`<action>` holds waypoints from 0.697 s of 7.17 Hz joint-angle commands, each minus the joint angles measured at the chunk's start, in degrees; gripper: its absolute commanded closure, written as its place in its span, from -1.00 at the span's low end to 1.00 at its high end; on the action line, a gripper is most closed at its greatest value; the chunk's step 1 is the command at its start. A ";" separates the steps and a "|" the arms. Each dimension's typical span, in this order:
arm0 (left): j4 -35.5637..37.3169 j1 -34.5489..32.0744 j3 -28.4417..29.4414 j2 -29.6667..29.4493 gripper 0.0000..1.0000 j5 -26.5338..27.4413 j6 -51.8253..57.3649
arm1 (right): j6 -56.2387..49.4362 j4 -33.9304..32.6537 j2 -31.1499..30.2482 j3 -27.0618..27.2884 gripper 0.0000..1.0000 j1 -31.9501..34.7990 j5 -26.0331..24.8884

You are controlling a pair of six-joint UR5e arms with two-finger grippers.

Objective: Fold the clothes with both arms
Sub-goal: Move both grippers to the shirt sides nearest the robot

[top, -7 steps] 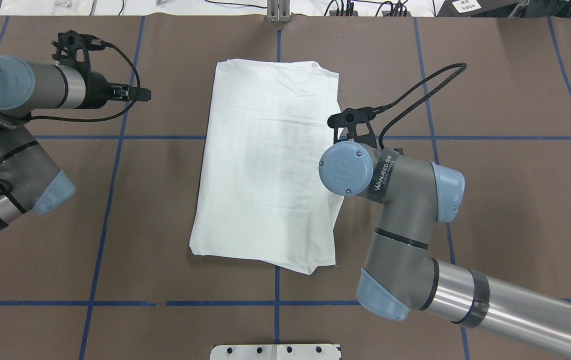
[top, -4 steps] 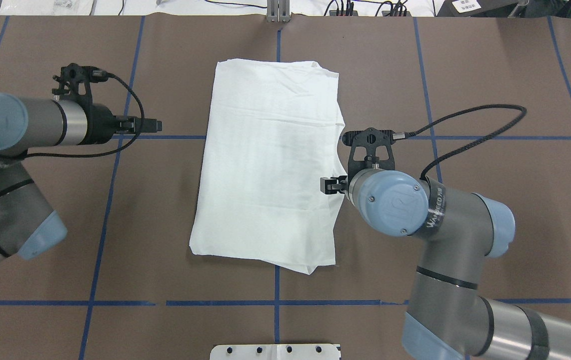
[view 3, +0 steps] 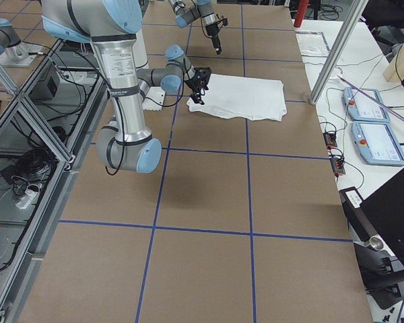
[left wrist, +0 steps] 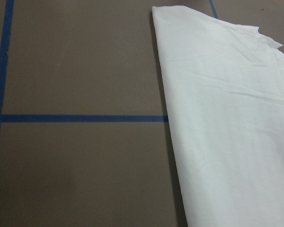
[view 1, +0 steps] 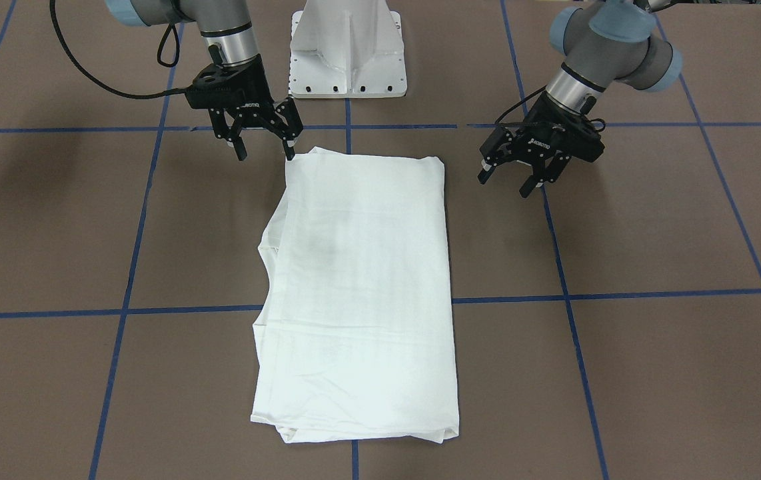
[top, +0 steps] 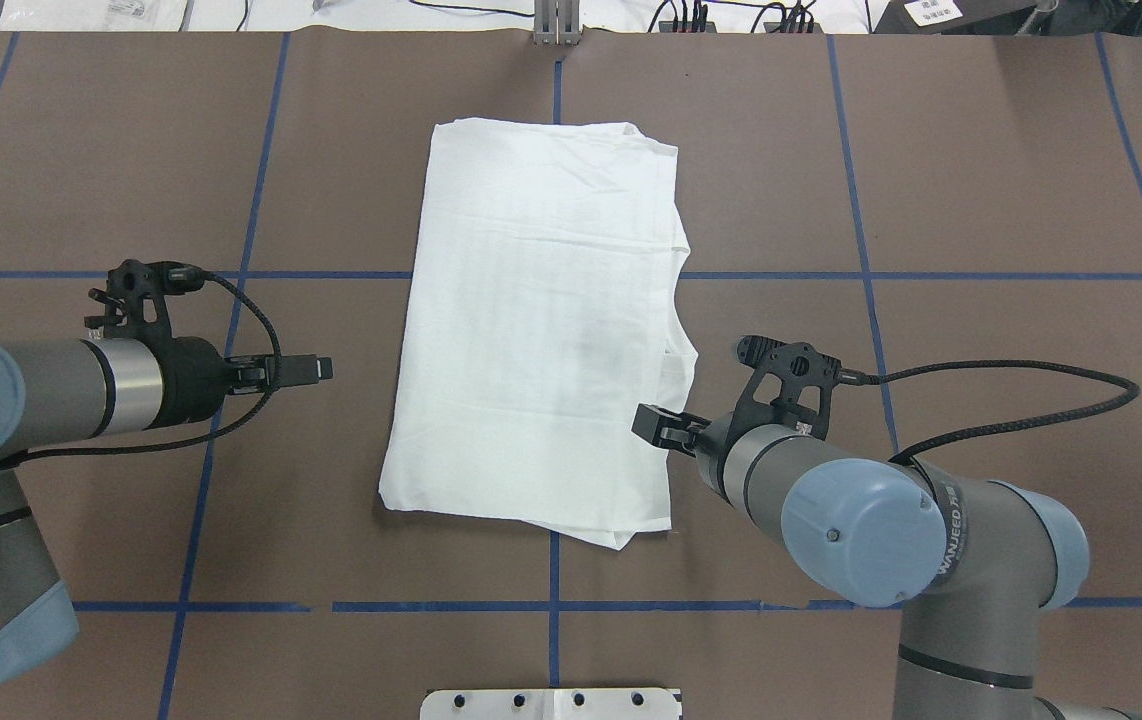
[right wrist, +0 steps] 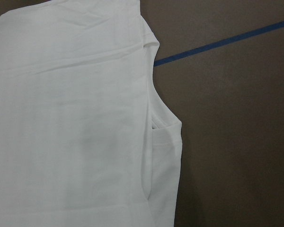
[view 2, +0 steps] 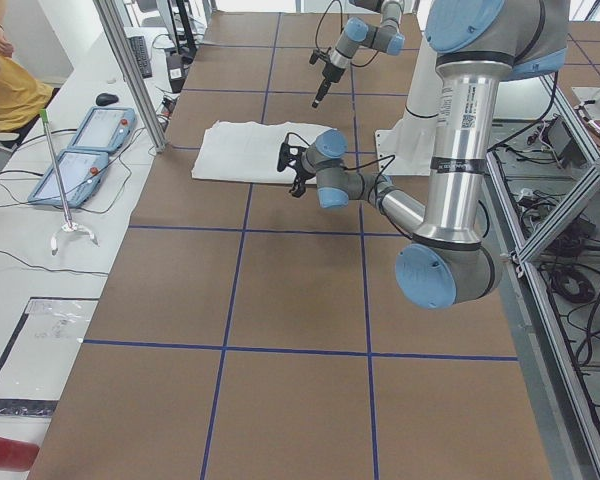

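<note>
The robot's left gripper should close on the white shirt's robot-side corner (view 1: 429, 161), the one nearest to that left gripper, by the white pedestal base.
The clothes are one white shirt (top: 541, 330), folded into a long rectangle flat on the brown table (top: 981, 180); it also shows in the front view (view 1: 360, 287). No printed text or collar shows. My right gripper (top: 645, 425) hovers open at the shirt's right edge near the robot-side corner; in the front view this right gripper (view 1: 266, 152) has one fingertip beside that corner. My left gripper (top: 323, 369) is open and empty, a short way off the shirt's left edge, also seen in the front view (view 1: 504, 185). Both wrist views show only shirt (left wrist: 227, 118) (right wrist: 71, 127) and table.
Blue tape lines (top: 231, 274) grid the table. The white pedestal base (view 1: 347, 53) stands at the robot side just behind the shirt. Off the far edge, two pendants (view 2: 90, 140) and a metal post (view 2: 130, 70) sit on a side bench, with a person (view 2: 10, 80) beside it.
Both grippers have moved toward the robot's side of the table: the left one alongside the shirt's left edge, the right one down its right edge. The shirt lies unchanged.
</note>
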 commanded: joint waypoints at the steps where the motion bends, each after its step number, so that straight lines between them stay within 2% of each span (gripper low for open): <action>1: 0.27 5.41 0.31 0.08 -1.00 5.27 -4.37 | 2.75 9.04 -5.19 0.21 -1.00 -2.26 -3.34; 5: 1.84 12.62 1.63 -2.98 -1.00 8.11 -5.52 | 2.84 9.17 -5.31 -0.05 -1.00 -2.62 -4.33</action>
